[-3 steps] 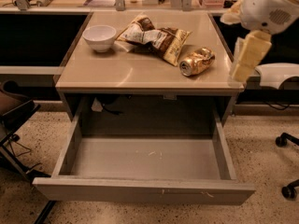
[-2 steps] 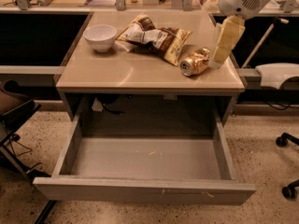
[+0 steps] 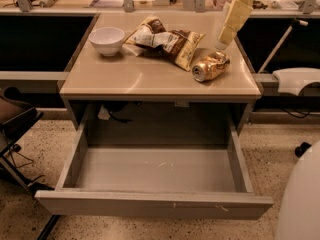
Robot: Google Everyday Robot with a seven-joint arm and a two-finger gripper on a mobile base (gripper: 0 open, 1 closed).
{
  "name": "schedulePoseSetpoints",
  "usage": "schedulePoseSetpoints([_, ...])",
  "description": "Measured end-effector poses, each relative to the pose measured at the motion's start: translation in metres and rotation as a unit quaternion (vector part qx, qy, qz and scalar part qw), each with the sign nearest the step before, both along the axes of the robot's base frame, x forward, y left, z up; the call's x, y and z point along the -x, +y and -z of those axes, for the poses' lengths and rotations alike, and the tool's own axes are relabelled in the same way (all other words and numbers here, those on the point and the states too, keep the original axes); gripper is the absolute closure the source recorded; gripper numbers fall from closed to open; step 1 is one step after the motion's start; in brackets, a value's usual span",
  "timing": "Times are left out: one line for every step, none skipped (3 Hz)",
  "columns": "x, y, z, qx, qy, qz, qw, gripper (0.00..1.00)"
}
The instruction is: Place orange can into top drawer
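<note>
The gripper next closes around the middle (image 3: 212, 65) of the orange can beside the snack bags, behind its silver top.
The orange can (image 3: 211, 66) is dented and lies on its side near the right edge of the beige table (image 3: 135, 76), its silver top facing front-left. My gripper (image 3: 221, 44) hangs from the cream arm at the top right, just above and behind the can, and holds nothing. The top drawer (image 3: 155, 170) is pulled out wide below the table, and nothing lies on its scuffed grey inside.
A white bowl (image 3: 106, 40) stands at the table's back left. A brown-and-white snack bag lies in the middle, close to the can's left. A dark chair (image 3: 15, 119) stands at the left and a white robot part (image 3: 300, 199) at the bottom right.
The arm has swung left from beside the table's right edge, and the gripper now hangs over the table just above the can. The can and drawer have not moved.
</note>
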State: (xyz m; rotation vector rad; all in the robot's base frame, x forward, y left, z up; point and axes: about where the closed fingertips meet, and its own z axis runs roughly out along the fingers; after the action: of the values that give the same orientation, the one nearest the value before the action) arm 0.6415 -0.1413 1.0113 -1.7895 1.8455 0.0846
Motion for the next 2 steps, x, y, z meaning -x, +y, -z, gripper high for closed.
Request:
schedulePoseSetpoints([-0.007, -0.005, 0.014, 0.003, 0.014, 0.010, 0.9998, 0.00])
schedulePoseSetpoints([-0.019, -0.026, 0.054, -0.015, 0.056, 0.036, 0.9977, 0.00])
